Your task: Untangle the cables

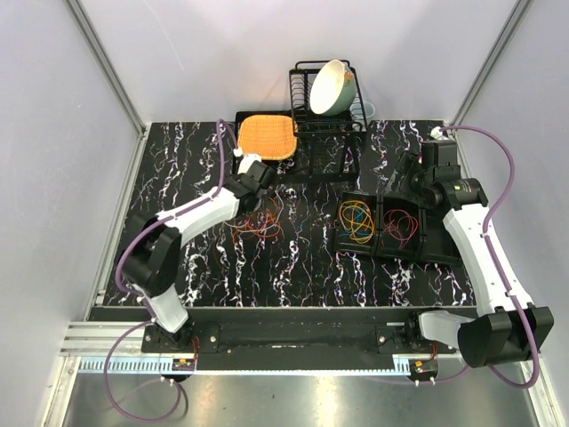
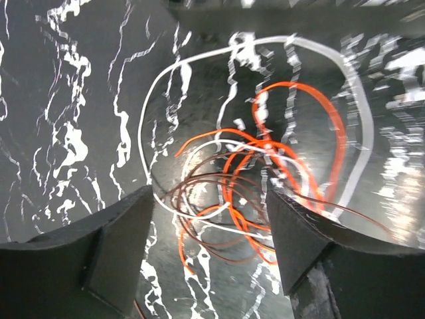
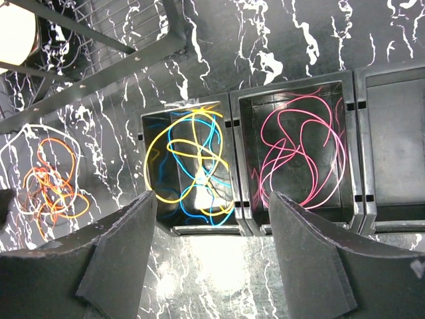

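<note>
I will take the white and brown loops at the tangle's edge (image 2: 174,198) with my left gripper and lift them clear, because orange cable crosses those loops between its fingers.
A tangle of orange, brown and white cables (image 2: 255,176) lies loose on the black marbled table (image 1: 302,267), left of centre (image 1: 255,222). My left gripper (image 2: 209,199) hangs open just above it, with the near loops lying between its fingers and nothing gripped; the top view shows this gripper (image 1: 259,182) at the tangle's far edge. My right gripper (image 3: 212,199) is open and empty, hovering (image 1: 406,178) over the black bins. One bin (image 3: 229,113) holds yellow and blue cables (image 3: 189,163), its neighbour pink cables (image 3: 299,156). The orange tangle (image 3: 53,186) also shows at far left in the right wrist view.
A third bin (image 3: 392,133) on the right holds nothing. At the back stand a black wire dish rack (image 1: 307,98) with a cream bowl (image 1: 329,87) and a black tray carrying an orange mat (image 1: 267,133). White walls close in three sides of the table.
</note>
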